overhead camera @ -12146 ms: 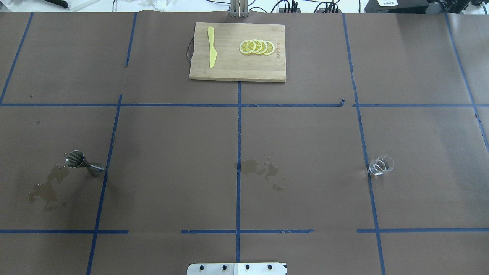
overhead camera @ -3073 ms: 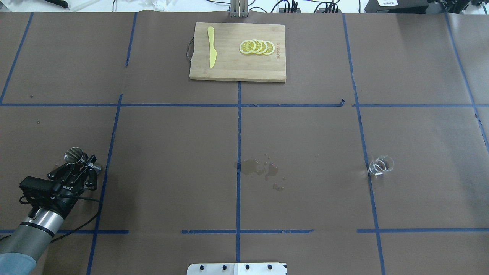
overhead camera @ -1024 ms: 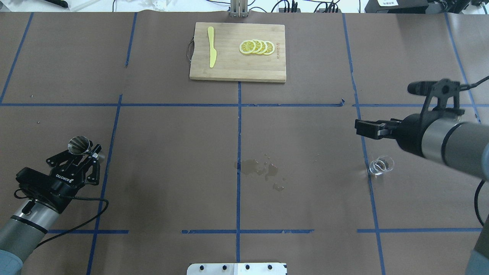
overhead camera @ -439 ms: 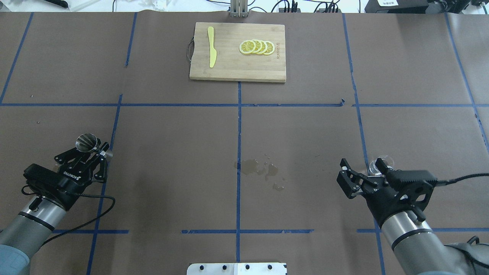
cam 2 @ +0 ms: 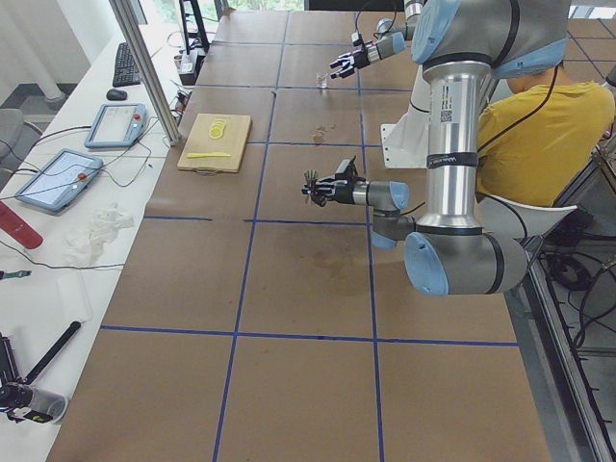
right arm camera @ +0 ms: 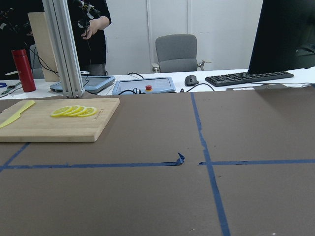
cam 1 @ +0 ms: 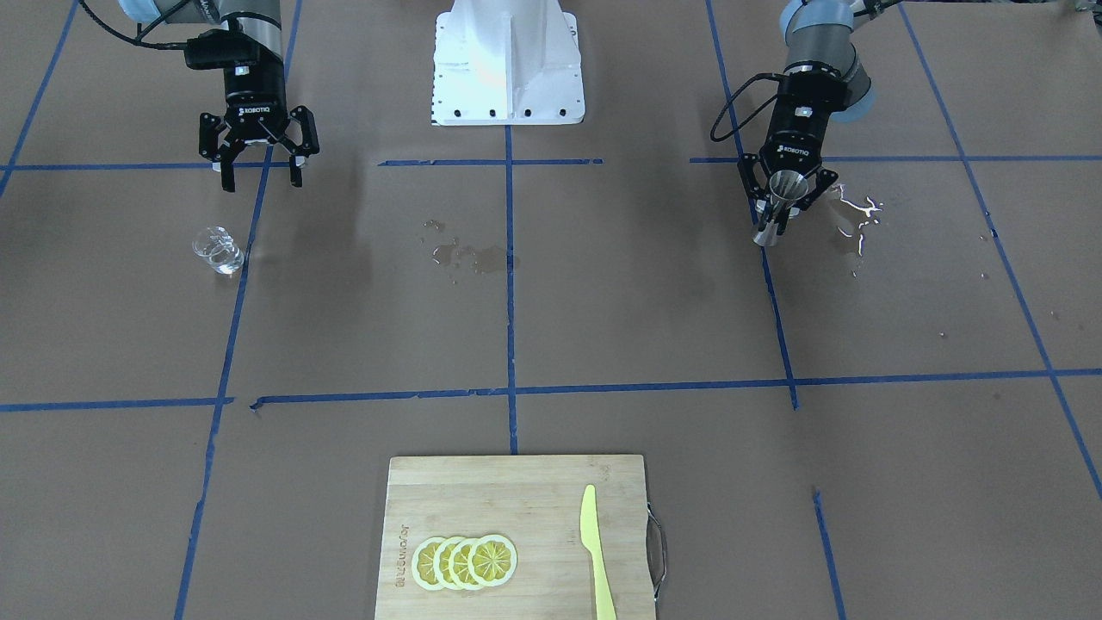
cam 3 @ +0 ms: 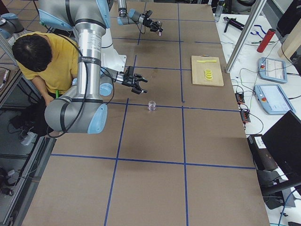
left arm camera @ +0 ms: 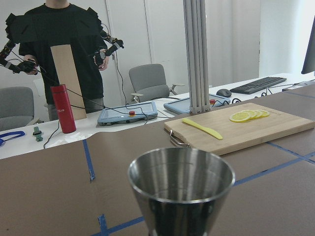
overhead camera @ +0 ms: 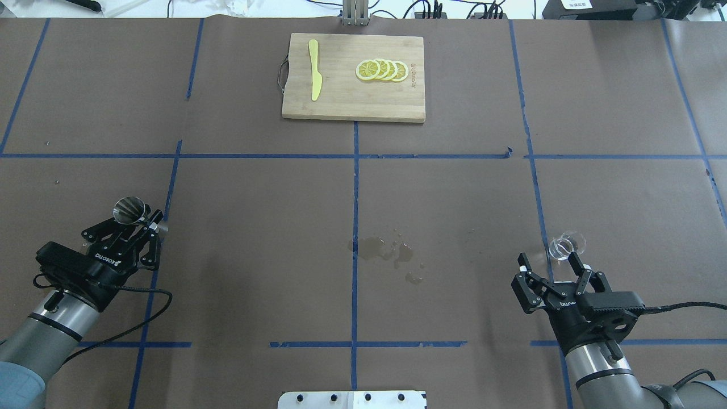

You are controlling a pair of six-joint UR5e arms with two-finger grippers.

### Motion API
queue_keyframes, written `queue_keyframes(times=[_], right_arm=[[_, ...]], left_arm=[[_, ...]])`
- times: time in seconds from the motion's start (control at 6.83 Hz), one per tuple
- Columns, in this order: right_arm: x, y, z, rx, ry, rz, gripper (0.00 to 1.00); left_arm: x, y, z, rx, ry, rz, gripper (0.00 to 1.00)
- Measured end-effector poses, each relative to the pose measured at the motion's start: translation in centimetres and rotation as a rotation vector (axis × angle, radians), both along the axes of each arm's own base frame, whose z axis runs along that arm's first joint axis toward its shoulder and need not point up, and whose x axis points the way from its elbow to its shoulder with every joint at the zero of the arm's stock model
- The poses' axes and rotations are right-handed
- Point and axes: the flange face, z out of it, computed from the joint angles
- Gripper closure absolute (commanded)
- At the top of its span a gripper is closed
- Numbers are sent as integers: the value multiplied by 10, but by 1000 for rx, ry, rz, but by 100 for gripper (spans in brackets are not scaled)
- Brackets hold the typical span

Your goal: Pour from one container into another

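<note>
My right gripper is to go next to the clear glass cup by the blue tape line and close around the cup's sides [cam 1: 221, 255].
The steel jigger [overhead camera: 129, 209] hangs above the table's left side with my left gripper [overhead camera: 143, 226] shut on its narrow waist. Its wide mouth [left arm camera: 181, 182] points up and fills the bottom of the left wrist view. From across the table the jigger [cam 1: 777, 196] sits between the left gripper's fingers [cam 1: 751, 185]. The clear glass cup [overhead camera: 566, 245] rests on the table at the right, on a blue tape line. My right gripper [overhead camera: 546, 259] is open just short of the cup, which lies past its right finger. The cup [cam 1: 218, 250] is out of the right wrist view.
A wooden cutting board [overhead camera: 341, 102] with lemon slices [overhead camera: 381, 70] and a yellow knife [overhead camera: 314, 76] lies at the far middle. Wet patches [overhead camera: 386, 250] mark the table's centre and a spill [cam 1: 857, 215] lies beside the left arm. An operator in yellow [cam 2: 534, 125] sits behind the robot.
My left gripper closed on the jigger and lifted it a little forward. The right arm swung in, came down behind the cup, then drew back slightly towards the robot.
</note>
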Motion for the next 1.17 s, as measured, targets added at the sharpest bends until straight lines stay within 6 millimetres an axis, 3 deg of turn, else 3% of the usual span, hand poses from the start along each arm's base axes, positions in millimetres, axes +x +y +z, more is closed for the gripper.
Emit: queue_keyframes(times=[0.73, 1.17], right_arm=[[3, -1, 86, 19, 32, 71, 0], [0, 0, 100, 23, 44, 76, 0]], left_arm=[[4, -5, -9, 4, 18, 1, 100], [5, -5, -9, 4, 19, 1, 100]])
